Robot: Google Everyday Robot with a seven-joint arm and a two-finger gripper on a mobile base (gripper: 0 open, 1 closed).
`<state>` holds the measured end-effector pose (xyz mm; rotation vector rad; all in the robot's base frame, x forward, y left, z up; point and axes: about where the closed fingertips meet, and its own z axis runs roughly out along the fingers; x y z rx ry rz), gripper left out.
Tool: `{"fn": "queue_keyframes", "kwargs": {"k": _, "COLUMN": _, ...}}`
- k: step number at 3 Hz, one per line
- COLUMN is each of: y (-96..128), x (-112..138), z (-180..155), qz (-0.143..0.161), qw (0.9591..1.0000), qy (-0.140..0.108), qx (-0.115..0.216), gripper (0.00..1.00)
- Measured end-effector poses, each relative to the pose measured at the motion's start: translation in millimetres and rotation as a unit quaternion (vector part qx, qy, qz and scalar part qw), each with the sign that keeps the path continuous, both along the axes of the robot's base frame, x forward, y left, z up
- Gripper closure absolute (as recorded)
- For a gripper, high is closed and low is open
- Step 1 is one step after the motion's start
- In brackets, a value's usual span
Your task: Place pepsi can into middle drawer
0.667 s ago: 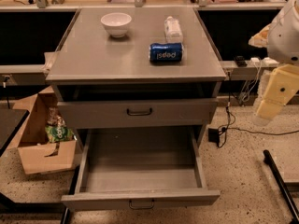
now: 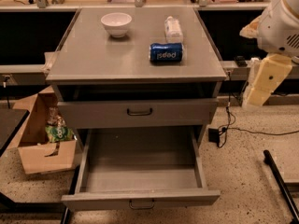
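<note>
The pepsi can's end (image 2: 177,52) nearest my arm is the spot my gripper should go to next and close on, leaving the end toward the white bowl free.
The pepsi can (image 2: 166,52) is blue with white lettering and lies on its side on the grey cabinet top (image 2: 93,55), right of centre. The middle drawer (image 2: 140,167) is pulled open below; its flat grey tray holds nothing. The upper drawer front (image 2: 140,112) with a dark loop handle is shut. My gripper (image 2: 262,80), cream-coloured under a white arm, hangs in the air off the cabinet's right side, apart from the can and at about the level of the cabinet top.
A white bowl (image 2: 116,23) and a clear plastic bottle with a white label (image 2: 173,29) stand behind the can. A cardboard box (image 2: 42,139) with a green bag sits on the floor at the left. Cables (image 2: 224,129) and a dark bar (image 2: 280,181) lie on the right.
My gripper has moved a little left and up, closer to the cabinet's right edge. The can, bowl, bottle and drawer have not moved.
</note>
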<state>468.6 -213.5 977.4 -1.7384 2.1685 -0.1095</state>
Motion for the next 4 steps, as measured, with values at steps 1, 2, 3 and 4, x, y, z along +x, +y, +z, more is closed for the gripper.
{"fn": "queue_keyframes", "kwargs": {"k": 1, "y": -1.0, "x": 49.7, "z": -2.6, "qz": 0.017, "qw": 0.9993, "qy": -0.027, "qx": 0.017, "gripper": 0.0}}
{"fn": "queue_keyframes", "kwargs": {"k": 2, "y": -2.6, "x": 101.8, "z": -14.3, "qz": 0.017, "qw": 0.9976, "qy": -0.05, "qx": 0.045, "gripper": 0.0}}
{"fn": "queue_keyframes", "kwargs": {"k": 3, "y": 6.4, "x": 158.8, "z": -38.3, "qz": 0.011, "qw": 0.9936, "qy": -0.057, "qx": 0.097, "gripper": 0.0}}
{"fn": "queue_keyframes", "kwargs": {"k": 4, "y": 18.1, "x": 195.6, "z": -51.1, "qz": 0.018, "qw": 0.9885, "qy": -0.053, "qx": 0.141, "gripper": 0.0}}
